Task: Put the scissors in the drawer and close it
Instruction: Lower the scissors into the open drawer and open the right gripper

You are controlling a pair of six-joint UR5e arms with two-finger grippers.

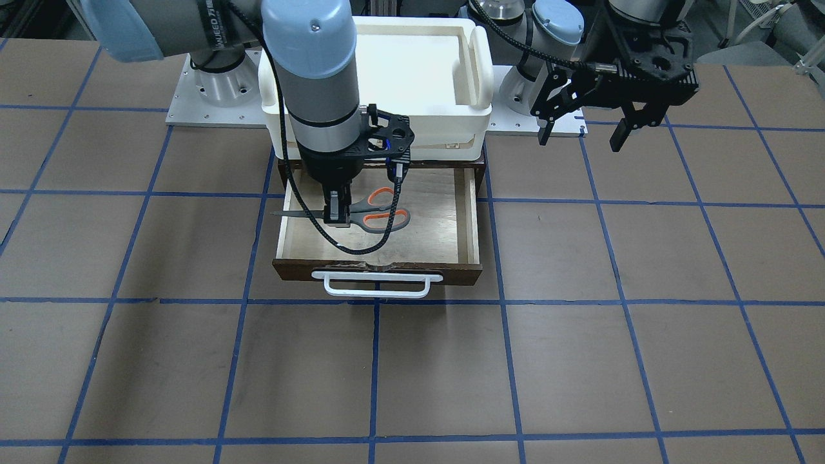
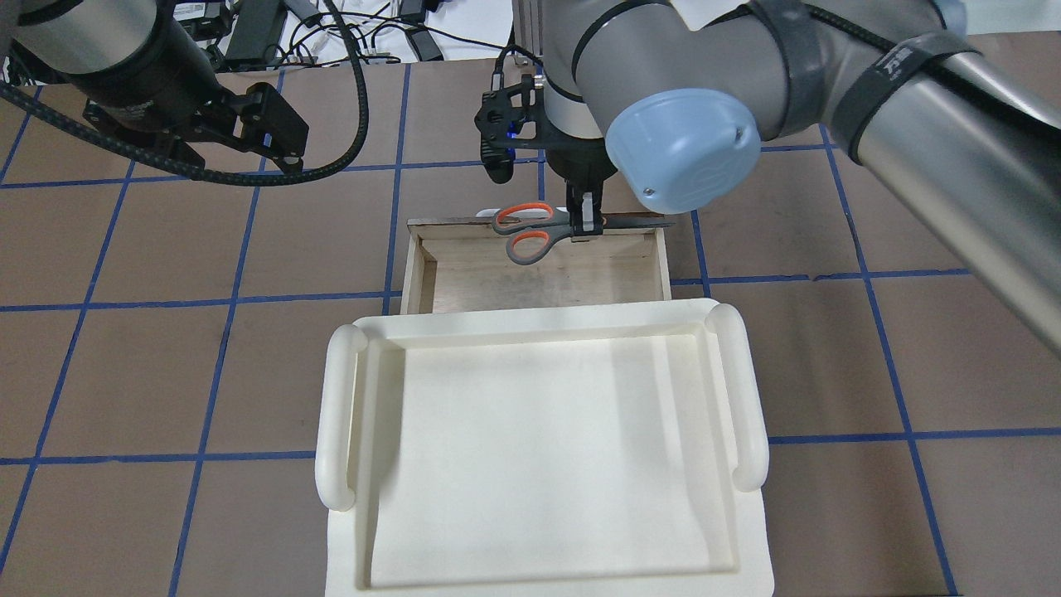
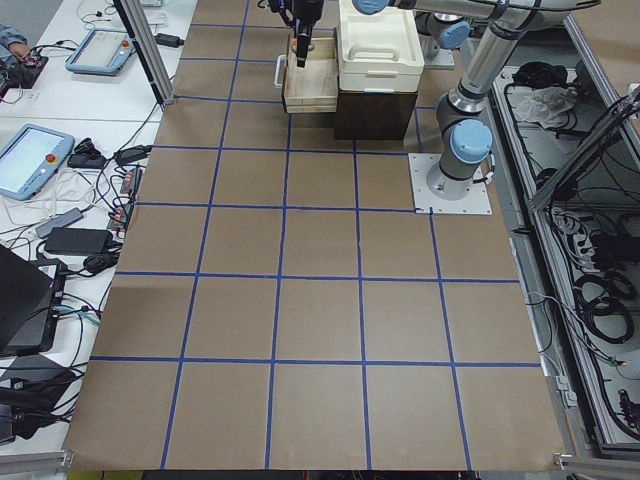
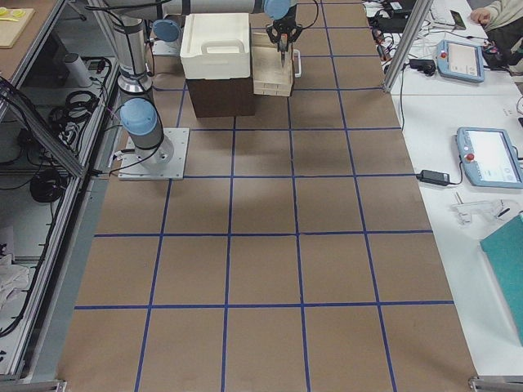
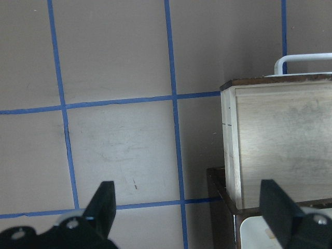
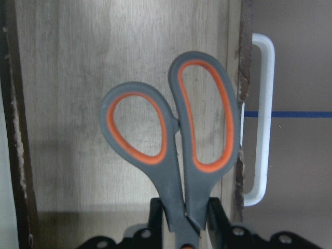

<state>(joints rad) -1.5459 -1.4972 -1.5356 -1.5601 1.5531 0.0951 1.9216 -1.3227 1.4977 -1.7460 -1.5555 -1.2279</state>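
Next, my right gripper lowers the scissors, now held level above the open drawer, and sets them down on the middle of the plywood drawer's bottom (image 1: pixel 361 224) (image 6: pixel 159 199).
The scissors (image 1: pixel 385 212), grey handles lined orange, are held level above the open drawer (image 1: pixel 445 232). My right gripper (image 1: pixel 338 219) points straight down and is shut on them just past the handles, near the pivot. The right wrist view shows both handle loops (image 6: pixel 176 140) over the plywood drawer floor (image 6: pixel 67 104), beside the white bar handle (image 6: pixel 262 119). The blade tip reaches over the drawer's side wall. My left gripper (image 1: pixel 581 140) is open and empty, raised off to the drawer's side; its fingers (image 5: pixel 104 202) frame bare table.
A white plastic tray (image 2: pixel 539 431) sits on the dark brown cabinet (image 4: pixel 219 96) behind the drawer. The drawer's dark front and white handle (image 1: pixel 377 285) face away from the robot. The table has a brown top with blue grid lines.
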